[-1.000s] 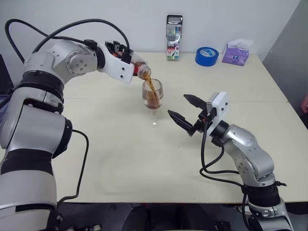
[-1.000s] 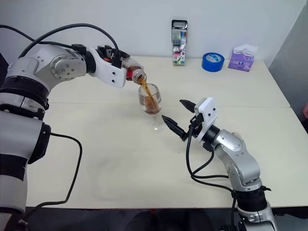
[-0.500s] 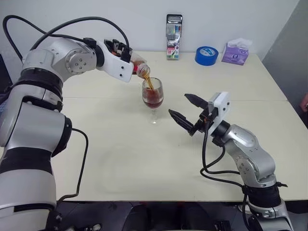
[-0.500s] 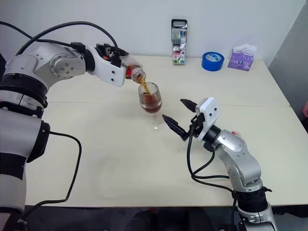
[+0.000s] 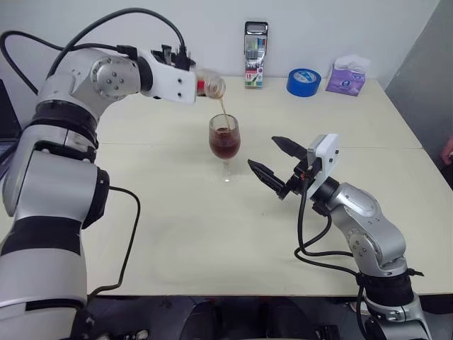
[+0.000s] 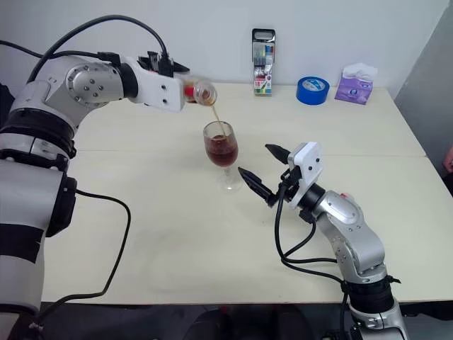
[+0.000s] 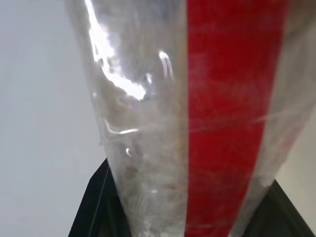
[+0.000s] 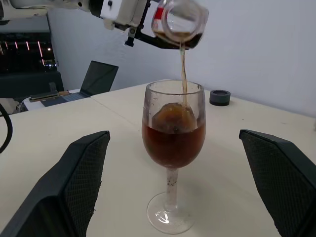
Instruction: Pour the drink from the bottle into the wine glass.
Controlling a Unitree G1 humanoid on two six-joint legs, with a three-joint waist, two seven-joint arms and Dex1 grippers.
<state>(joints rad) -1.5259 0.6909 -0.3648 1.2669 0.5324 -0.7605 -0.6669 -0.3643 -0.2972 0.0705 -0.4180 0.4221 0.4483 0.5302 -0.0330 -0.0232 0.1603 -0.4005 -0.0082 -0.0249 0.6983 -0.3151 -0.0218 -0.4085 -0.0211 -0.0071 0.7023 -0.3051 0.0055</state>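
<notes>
The robot's left gripper should set the clear bottle down on the cream table (image 5: 148, 172) beside the wine glass, toward the laptop.
The clear bottle (image 5: 211, 86) with a red stripe (image 7: 227, 113) lies tipped on its side above the wine glass (image 5: 225, 144), its mouth (image 8: 180, 22) over the rim. My left gripper (image 5: 198, 84) is shut on the bottle's body. A thin stream of dark reddish-brown drink (image 8: 182, 69) falls into the bowl, which is roughly half full (image 8: 173, 143). The glass stands upright on the table. My right gripper (image 5: 262, 152) hovers open just right of the glass, pointing at it, with both fingertips stopping short of it and not touching.
A marker pack (image 5: 255, 54), a blue tape roll (image 5: 304, 82) and a purple tissue pack (image 5: 347, 78) stand along the cream table's far edge (image 5: 354, 113). A laptop (image 8: 96, 81) sits off to my left. A small dark round object (image 8: 219, 97) lies behind the glass.
My left gripper has lifted and rolled the bottle, so its mouth sits higher above the rim. The stream has thinned and the drink stands higher in the glass. The right arm has not moved.
</notes>
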